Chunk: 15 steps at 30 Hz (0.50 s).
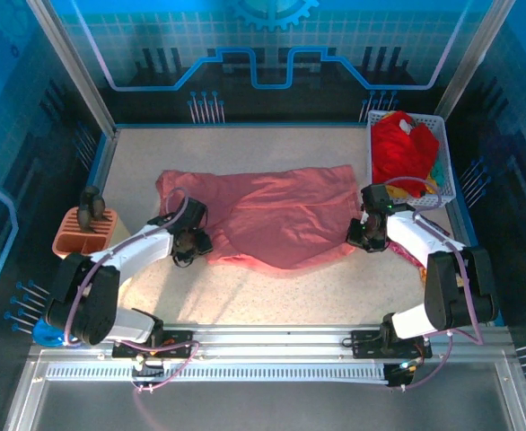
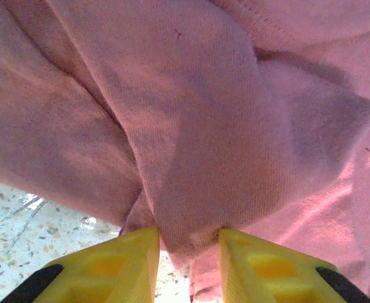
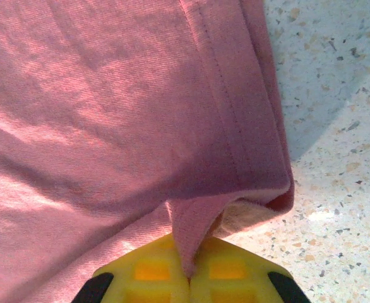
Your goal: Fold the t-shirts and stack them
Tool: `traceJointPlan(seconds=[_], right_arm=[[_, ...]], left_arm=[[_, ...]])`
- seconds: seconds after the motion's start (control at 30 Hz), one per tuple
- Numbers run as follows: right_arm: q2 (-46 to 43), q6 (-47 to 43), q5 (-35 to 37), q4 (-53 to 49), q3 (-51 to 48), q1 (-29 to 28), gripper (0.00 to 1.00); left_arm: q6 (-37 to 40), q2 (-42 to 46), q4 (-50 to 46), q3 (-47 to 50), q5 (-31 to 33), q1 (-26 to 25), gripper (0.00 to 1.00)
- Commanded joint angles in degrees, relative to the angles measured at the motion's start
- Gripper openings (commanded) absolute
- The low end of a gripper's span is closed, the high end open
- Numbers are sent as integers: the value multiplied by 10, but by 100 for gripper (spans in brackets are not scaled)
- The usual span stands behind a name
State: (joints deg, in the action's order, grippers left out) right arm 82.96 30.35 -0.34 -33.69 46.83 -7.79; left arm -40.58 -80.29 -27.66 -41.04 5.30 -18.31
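Note:
The pink t-shirt's fold overlaps at my left gripper; I will release it, grab cloth nearer the orange holder [image 1: 173, 188], pull that out.
A large salmon-pink t-shirt [image 1: 272, 215] lies spread and rumpled across the middle of the table. My left gripper [image 1: 191, 241] sits at its left edge. In the left wrist view the yellow fingers [image 2: 134, 259] stand a little apart, with a fold of the pink cloth [image 2: 191, 113] lying loose between them at my left gripper [image 2: 188, 237]. My right gripper [image 1: 368, 235] is at the shirt's right edge. In the right wrist view my right gripper [image 3: 190, 243] is shut on a pinched tip of the hemmed corner [image 3: 109, 107]. A brighter red t-shirt [image 1: 399, 148] lies in the basket with yellow and green cloth.
The white basket [image 1: 449, 171] stands at the back right, close behind my right arm. An orange holder [image 1: 82, 235] with a dark object in it sits at the left edge. Speckled tabletop [image 1: 281, 292] lies bare between the shirt and the arm bases.

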Motion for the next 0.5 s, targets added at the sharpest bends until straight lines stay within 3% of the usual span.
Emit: traceJointPlan(seconds=[0.0, 0.13, 0.23, 0.33, 0.47], right_arm=[[0, -8, -9, 0, -9, 10, 0], [-1, -10, -9, -1, -10, 15, 0], [1, -12, -16, 0, -11, 23, 0], [-2, -18, -31, -2, -9, 38, 0], [-8, -23, -36, -3, -11, 53, 0]], left_arm=[[-5, -14, 7, 3, 15, -2, 30], [-6, -20, 3, -2, 23, -2, 20], [-9, -22, -30, -23, 35, 3, 0], [-1, 4, -61, -41, 7, 24, 0], [6, 77, -77, -37, -75, 90, 0]])
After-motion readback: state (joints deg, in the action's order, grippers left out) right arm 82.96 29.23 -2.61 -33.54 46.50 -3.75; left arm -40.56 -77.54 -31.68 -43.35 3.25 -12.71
